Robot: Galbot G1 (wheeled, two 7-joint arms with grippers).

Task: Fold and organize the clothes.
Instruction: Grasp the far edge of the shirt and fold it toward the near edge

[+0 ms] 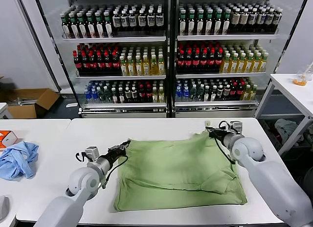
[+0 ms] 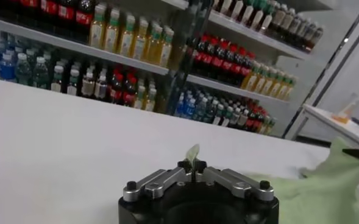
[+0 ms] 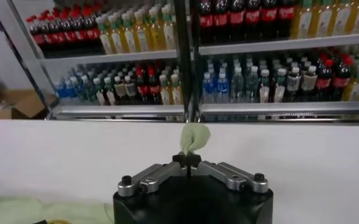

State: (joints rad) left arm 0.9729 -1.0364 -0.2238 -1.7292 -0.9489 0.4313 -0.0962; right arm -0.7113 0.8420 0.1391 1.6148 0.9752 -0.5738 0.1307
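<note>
Next, my right gripper releases the far corner of the light green shirt at the shirt's side edge [image 1: 229, 165] just behind the folded sleeve.
The light green shirt [image 1: 178, 170] lies spread on the white table [image 1: 58, 148], its far edge lifted between my two grippers. My left gripper [image 1: 126, 147] is shut on the shirt's far left corner; a tip of green cloth [image 2: 192, 153] sticks out between its closed fingertips. My right gripper [image 1: 209, 130] is shut on the far right corner; a tuft of green cloth [image 3: 194, 139] pokes out past its fingertips. The collar, buttons and print are hidden. A folded sleeve shows near the front right [image 1: 220, 180].
A crumpled light blue garment [image 1: 18, 159] lies at the table's left side, beside an orange-white box [image 1: 6, 138]. A glass-door cooler full of bottles [image 1: 166, 51] stands behind the table. A second white table [image 1: 293, 90] is at the right.
</note>
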